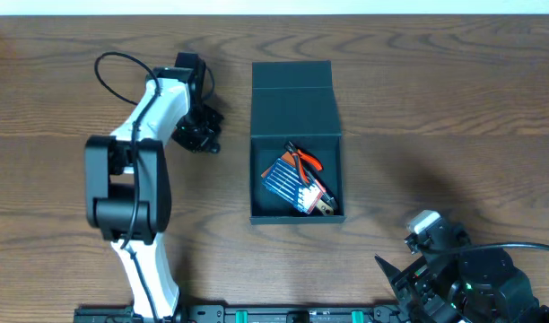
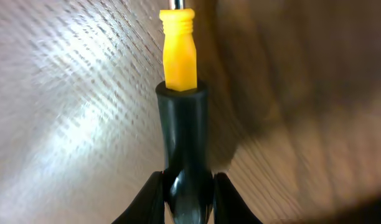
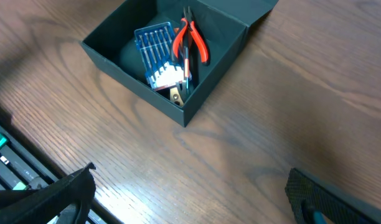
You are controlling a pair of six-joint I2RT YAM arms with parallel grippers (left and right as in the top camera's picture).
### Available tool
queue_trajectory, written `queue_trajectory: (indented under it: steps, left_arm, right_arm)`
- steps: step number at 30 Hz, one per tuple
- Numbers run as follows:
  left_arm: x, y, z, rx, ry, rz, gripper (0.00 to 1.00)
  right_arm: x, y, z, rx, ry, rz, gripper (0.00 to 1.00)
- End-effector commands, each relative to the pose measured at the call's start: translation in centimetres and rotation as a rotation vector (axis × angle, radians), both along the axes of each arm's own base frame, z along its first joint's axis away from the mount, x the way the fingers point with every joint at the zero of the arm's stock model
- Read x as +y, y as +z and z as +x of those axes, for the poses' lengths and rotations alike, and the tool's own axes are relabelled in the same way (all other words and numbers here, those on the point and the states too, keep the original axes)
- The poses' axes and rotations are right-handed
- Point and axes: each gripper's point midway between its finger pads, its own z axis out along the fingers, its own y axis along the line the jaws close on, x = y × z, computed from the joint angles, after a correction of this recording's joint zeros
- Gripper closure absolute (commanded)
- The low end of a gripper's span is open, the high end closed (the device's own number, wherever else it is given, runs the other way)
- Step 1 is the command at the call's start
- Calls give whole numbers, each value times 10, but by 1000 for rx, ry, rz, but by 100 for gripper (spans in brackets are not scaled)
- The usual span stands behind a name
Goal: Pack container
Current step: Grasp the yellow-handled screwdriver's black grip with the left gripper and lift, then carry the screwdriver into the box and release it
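My left gripper will release the screwdriver on top of the blue bit set (image 1: 293, 187) inside the container, next to the red-handled pliers.
The container (image 1: 296, 90), a dark teal-black box with its flap lid open at the back, sits mid-table. It holds red-handled pliers (image 1: 303, 160), a blue bit set (image 1: 286, 182) and a small metal piece. It also shows in the right wrist view (image 3: 131, 79). My left gripper (image 1: 199, 135) is left of the box, pointing down at the table, shut on a screwdriver with a black and yellow handle (image 2: 181, 112). My right gripper (image 3: 190, 193) is open and empty, raised at the front right, apart from the box.
The wooden table (image 1: 436, 99) surrounds the box. A black rail with teal parts (image 1: 283, 314) runs along the front edge. The left arm's white body (image 1: 135, 170) stretches from front left toward the box.
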Motion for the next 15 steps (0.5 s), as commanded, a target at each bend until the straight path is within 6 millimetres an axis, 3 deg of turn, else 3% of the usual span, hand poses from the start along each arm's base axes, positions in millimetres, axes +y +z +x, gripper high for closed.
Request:
queue_trajectory:
  steps: [1, 7, 11, 15]
  left_arm:
    - [-1, 54, 8, -141, -5, -8, 90]
    - [-27, 125, 4, -327, -67, -12, 90]
    - [-71, 157, -13, -407, -104, -20, 90]
    - [-132, 163, -39, -404, -115, -81, 90]
  right_arm:
    - [-3, 0, 1, 0, -24, 5, 1]
    - [-3, 0, 1, 0, -24, 5, 1]
    - [-3, 0, 1, 0, -24, 5, 1]
    - [-3, 0, 1, 0, -24, 5, 0]
